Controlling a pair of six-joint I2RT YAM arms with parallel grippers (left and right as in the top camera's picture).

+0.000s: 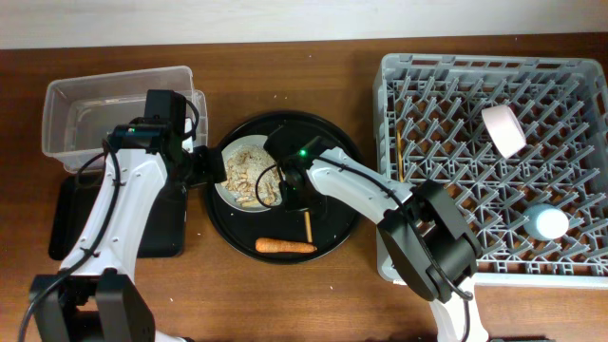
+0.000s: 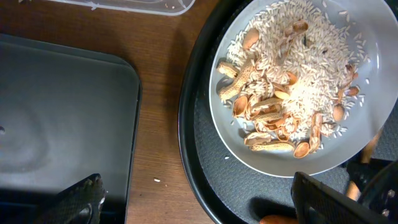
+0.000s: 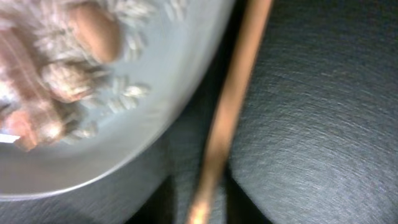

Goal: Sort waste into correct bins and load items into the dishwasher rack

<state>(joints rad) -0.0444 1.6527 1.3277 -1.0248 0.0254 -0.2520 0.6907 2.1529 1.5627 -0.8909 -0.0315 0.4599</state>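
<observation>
Next, I move my left gripper to the carrot that is in front of the plate, and there I need to close it on the carrot's middle [image 1: 286, 246].
A pale plate [image 1: 249, 171] with a heap of beige food scraps [image 2: 280, 93] sits on the round black tray [image 1: 332, 142], with the carrot [image 1: 285, 245] at its front. My left gripper [image 2: 205, 208] is open and straddles the round tray's left rim, beside the plate [image 2: 367, 37]. My right gripper [image 1: 293, 188] is down on the round tray right of the plate. Its fingertips sit close on either side of a wooden chopstick [image 3: 230, 112], whose lower end [image 1: 307, 226] sticks out. The rack [image 1: 494, 275] holds the bowl [image 1: 503, 131], the cup [image 1: 549, 223] and another chopstick [image 1: 400, 152]. No wrapper or white scrap shows.
The clear tub [image 1: 114, 104] stands at the back left. The flat black tray [image 1: 76, 218] lies in front of it, partly under my left arm, and also shows in the left wrist view [image 2: 62, 124]. A strip of bare wood [image 2: 158, 155] separates it from the round tray.
</observation>
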